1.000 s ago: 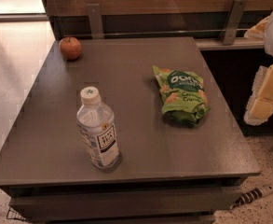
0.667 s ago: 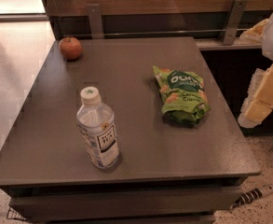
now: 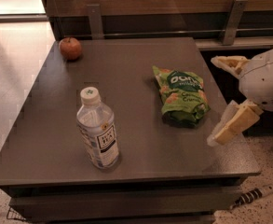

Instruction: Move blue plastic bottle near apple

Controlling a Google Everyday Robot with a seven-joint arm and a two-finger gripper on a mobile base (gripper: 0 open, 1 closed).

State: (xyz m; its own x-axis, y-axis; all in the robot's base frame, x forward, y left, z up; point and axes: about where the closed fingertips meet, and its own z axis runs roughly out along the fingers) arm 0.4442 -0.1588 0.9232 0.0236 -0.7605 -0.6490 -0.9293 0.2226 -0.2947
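The robot's gripper should next close on the label (image 3: 102,138) around the middle of the plastic bottle, well below the bottle's white cap.
The clear plastic bottle (image 3: 98,129) stands upright near the front left of the dark table (image 3: 126,78), with a white cap and a white-and-black label. The small red apple (image 3: 70,48) sits at the table's far left corner, well apart from the bottle. My gripper (image 3: 219,100) is at the right edge of the view, over the table's right side. It is open and empty, with one pale finger (image 3: 229,62) up and the other (image 3: 233,124) down. It is far to the right of the bottle.
A green snack bag (image 3: 180,96) lies on the right half of the table, between the gripper and the bottle. A wooden wall with metal brackets (image 3: 95,20) runs behind the table. A cable (image 3: 252,196) lies on the floor at front right.
My gripper has moved leftward, further into view over the table's right edge. The bottle, apple and bag have not moved.
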